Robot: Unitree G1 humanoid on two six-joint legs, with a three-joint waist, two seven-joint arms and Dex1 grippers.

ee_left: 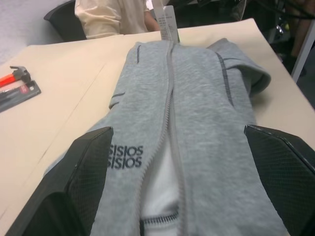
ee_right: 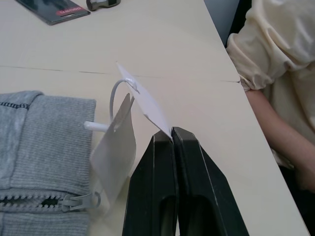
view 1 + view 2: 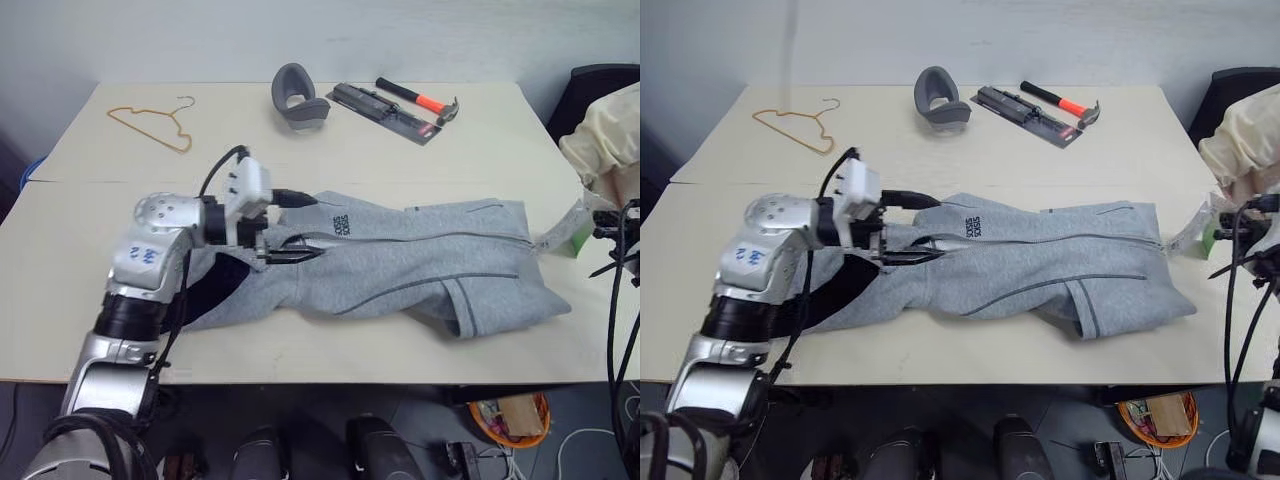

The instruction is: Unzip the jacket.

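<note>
I should release the white paper tag from my right gripper on the bare table (image 3: 602, 240) just past the jacket's hem.
The light grey jacket (image 3: 420, 260) lies flat across the table (image 3: 300, 340), hood to the left and hem to the right. My left gripper (image 3: 293, 228) hovers open over the collar, its fingers (image 1: 91, 162) wide on either side of the front zipper (image 1: 170, 93). The dark chest logo (image 1: 125, 156) sits by one finger. The front edges part at the collar and lie together further along. At the hem, my right gripper (image 2: 171, 132) is shut on a white paper tag (image 2: 118, 147). The zipper pull (image 2: 78, 201) lies just beside that tag.
At the back of the table lie a wire hanger (image 3: 155, 125), a grey curved cushion (image 3: 297, 98), a dark flat pack (image 3: 385, 112) and a hammer (image 3: 420, 100). A person in a cream sleeve (image 2: 275, 73) sits close at the right end.
</note>
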